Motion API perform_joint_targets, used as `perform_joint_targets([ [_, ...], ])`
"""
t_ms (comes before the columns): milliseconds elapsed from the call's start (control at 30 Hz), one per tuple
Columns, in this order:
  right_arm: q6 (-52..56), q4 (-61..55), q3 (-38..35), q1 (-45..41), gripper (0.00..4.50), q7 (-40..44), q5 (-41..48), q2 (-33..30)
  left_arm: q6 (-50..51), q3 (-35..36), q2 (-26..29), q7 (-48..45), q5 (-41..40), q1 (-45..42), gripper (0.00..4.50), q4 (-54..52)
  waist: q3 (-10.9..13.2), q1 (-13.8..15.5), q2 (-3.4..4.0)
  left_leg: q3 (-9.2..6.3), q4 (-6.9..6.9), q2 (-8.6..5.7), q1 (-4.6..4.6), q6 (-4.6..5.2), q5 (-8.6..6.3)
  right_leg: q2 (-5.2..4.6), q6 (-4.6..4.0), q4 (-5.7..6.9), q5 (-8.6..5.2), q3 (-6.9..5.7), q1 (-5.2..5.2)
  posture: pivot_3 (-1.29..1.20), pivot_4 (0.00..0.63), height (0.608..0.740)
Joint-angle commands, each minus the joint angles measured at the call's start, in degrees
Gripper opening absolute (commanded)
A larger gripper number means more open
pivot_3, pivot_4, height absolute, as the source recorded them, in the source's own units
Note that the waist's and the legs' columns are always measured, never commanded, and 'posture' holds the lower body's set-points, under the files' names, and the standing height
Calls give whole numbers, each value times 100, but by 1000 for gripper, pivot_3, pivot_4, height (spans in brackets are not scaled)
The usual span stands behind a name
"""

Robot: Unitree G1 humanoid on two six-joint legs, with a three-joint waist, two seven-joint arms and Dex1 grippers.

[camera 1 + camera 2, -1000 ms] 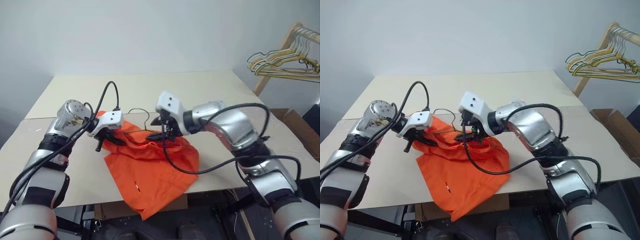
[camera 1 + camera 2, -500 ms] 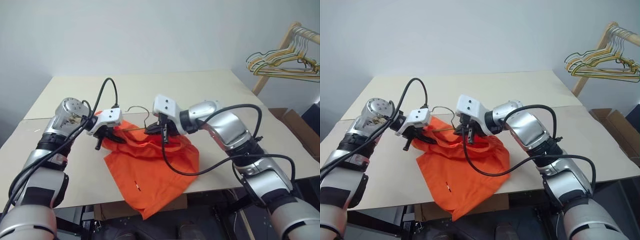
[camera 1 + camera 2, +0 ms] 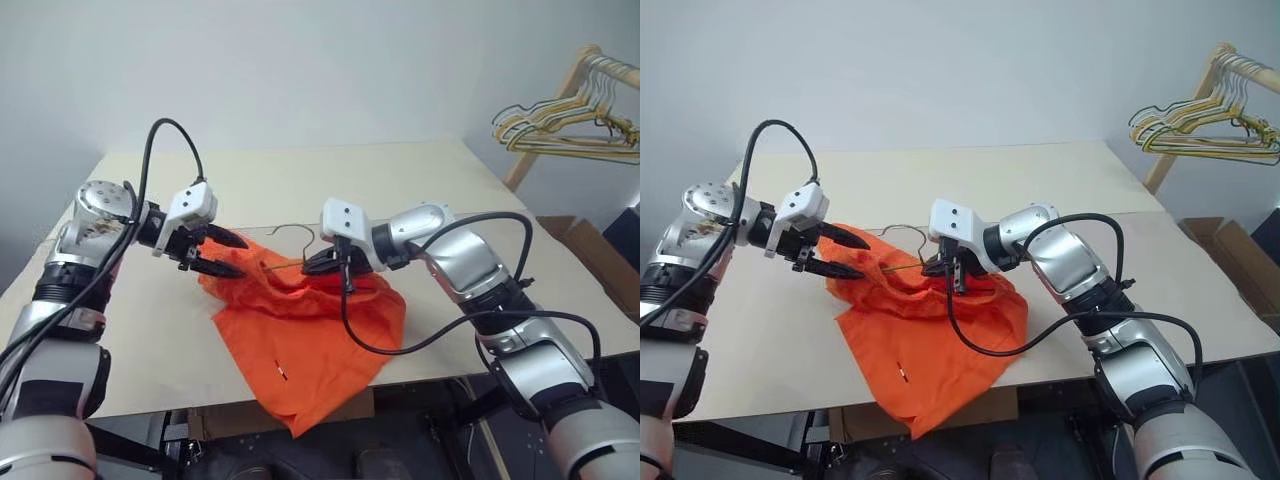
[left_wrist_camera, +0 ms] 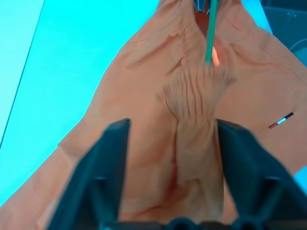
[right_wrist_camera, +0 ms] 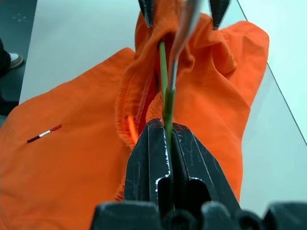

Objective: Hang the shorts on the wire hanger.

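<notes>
The waistband is bunched around the end of the wire hanger. My left gripper will grab the gathered fabric (image 3: pixel 228 254) beyond it and pull away from my right gripper.
The orange shorts (image 3: pixel 310 335) lie crumpled on the table (image 3: pixel 420 185), one leg hanging over its front edge. The wire hanger (image 3: pixel 291 231) lies partly inside the bunched waistband, its hook sticking up behind the cloth. My right gripper (image 3: pixel 318 265) is shut on the hanger's thin wire (image 5: pixel 163 72) just above the waistband (image 5: pixel 132 122). My left gripper (image 3: pixel 241 256) hovers open at the left end of the shorts, fingers spread on either side of the gathered fabric (image 4: pixel 192 96) and clear of it.
A wooden rack with a bunch of yellowish wire hangers (image 3: pixel 570 125) stands at the far right. A cardboard box (image 3: pixel 600 260) sits on the floor beside the table. Bare tabletop lies behind and to the left of the shorts.
My left gripper opened, let go of the shorts' edge and lifted up and to the left. My right gripper, open a second ago, has shut on the hanger's wire.
</notes>
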Motion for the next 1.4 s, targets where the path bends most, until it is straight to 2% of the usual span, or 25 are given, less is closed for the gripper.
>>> perform_joint_targets([
  [33, -54, -41, -243, -75, 0, 69, -8, -87, -16, 17, 260, -16, -237, 87, 4468, -206, 0, 2, 0, 1, 0, 0, 0, 0, 0, 0, 0, 0, 0, 0, 0, -71, 0, 740],
  [433, 177, -178, -413, -81, 0, 218, 130, -315, -840, 40, 200, 130, 678, 498, 4491, 269, 0, 9, 0, 7, 0, 0, 0, -2, 1, 0, 0, -2, 0, -1, 1, -94, 0, 740],
  [467, 201, -197, -423, -80, 0, 225, 135, -322, -880, 24, 170, 203, 765, 496, 4111, 311, 0, 9, 0, 7, 0, 0, 0, -2, 1, -1, 0, -2, 0, -1, 0, -94, 0, 740],
  [500, 231, -211, -431, -81, 0, 231, 138, -327, -999, 12, 143, 243, 841, 496, 3992, 366, 0, 10, 0, 7, 0, 0, 0, -1, 1, 0, 0, -2, 0, -1, 0, -94, 0, 740],
  [567, 269, -235, -444, -74, 0, 234, 132, -334, -1091, 30, 78, 314, 932, 476, 3362, 469, 0, 8, 0, 7, 0, 0, 0, -1, 1, -1, 0, -2, 0, -1, 0, -96, 0, 740],
  [900, 382, -309, -471, -24, 0, 254, 146, -416, -1207, 175, 1, 414, 1126, 219, 26, 819, 0, -2, 0, 8, 0, 0, -1, -1, 1, -1, 0, -2, 0, -1, 0, -92, 0, 740],
  [1400, 321, -334, -209, 153, 0, 231, -224, -637, -861, 574, 40, 505, 1025, -55, 26, 841, 0, 8, 0, 8, 0, -1, -2, 0, 0, -2, 0, -2, 0, -2, -1, -84, 0, 740],
])
